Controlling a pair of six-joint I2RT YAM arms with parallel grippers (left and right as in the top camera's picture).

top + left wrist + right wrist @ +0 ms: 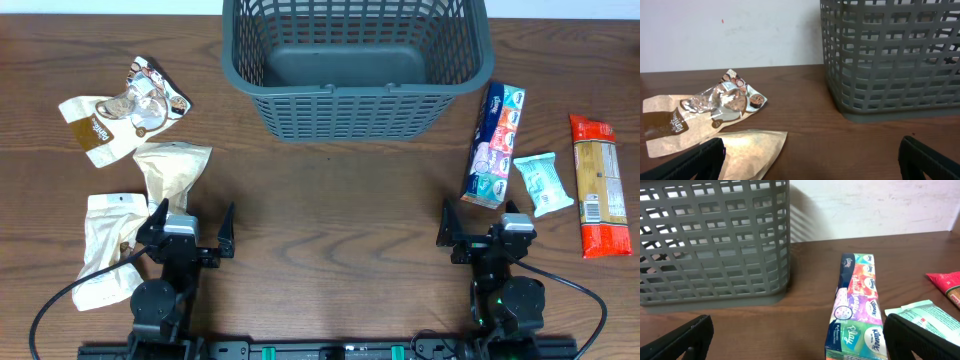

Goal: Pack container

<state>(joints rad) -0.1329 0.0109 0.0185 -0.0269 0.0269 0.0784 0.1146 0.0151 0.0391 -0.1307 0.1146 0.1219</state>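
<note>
My right gripper should close on the far half [503,118] [861,280] of the colourful tissue pack, across the pack's red section near the dark grey basket.
The dark grey lattice basket [290,75] stands at the back centre of the table, with nothing in it; it also shows in the left wrist view [890,60] and the right wrist view [715,245]. My left gripper [190,232] is open and holds nothing, near the front left beside the tan pouches [172,168]. My right gripper [482,228] is open and holds nothing, near the front right just in front of a colourful tissue pack [494,145]. That pack lies between the right fingers in the right wrist view [856,305].
At left lie a clear snack packet [150,98], a brown-labelled pouch [92,128] and a pale pouch [105,250]. At right lie a teal wipes packet [542,183] and a red pasta packet [598,185]. Cables run from both arm bases.
</note>
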